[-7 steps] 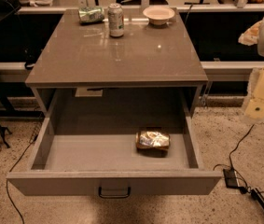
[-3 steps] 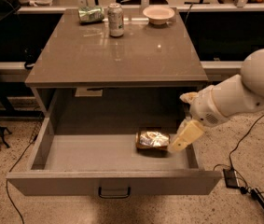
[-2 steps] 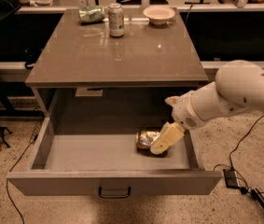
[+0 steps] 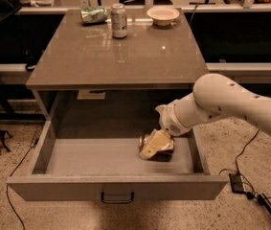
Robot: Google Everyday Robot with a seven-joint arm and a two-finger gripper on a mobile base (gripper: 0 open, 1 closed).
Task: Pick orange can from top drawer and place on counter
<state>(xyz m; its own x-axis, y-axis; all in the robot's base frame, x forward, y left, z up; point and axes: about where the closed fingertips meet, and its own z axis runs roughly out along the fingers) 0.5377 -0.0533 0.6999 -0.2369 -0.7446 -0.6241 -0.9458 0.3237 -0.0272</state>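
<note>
I will close my gripper around the body of the orange can (image 4: pixel 160 147) that lies in the open top drawer.
The orange can (image 4: pixel 168 147) lies on its side on the floor of the open top drawer (image 4: pixel 116 188), right of the middle. My gripper (image 4: pixel 152 144) reaches into the drawer from the right on a white arm and sits right over the can's middle, covering much of it. The counter (image 4: pixel 120 61) is the glossy grey-brown top above the drawer.
At the counter's far edge stand an upright silver-green can (image 4: pixel 119 20), a crushed green can (image 4: pixel 93 15) and a white bowl (image 4: pixel 163 15). The drawer's pull handle (image 4: pixel 117 198) faces me. A power brick and cables (image 4: pixel 235 182) lie on the floor at right.
My arm has come in from the right, moved left and down into the drawer, and the gripper is now over the orange can. The can has not moved.
</note>
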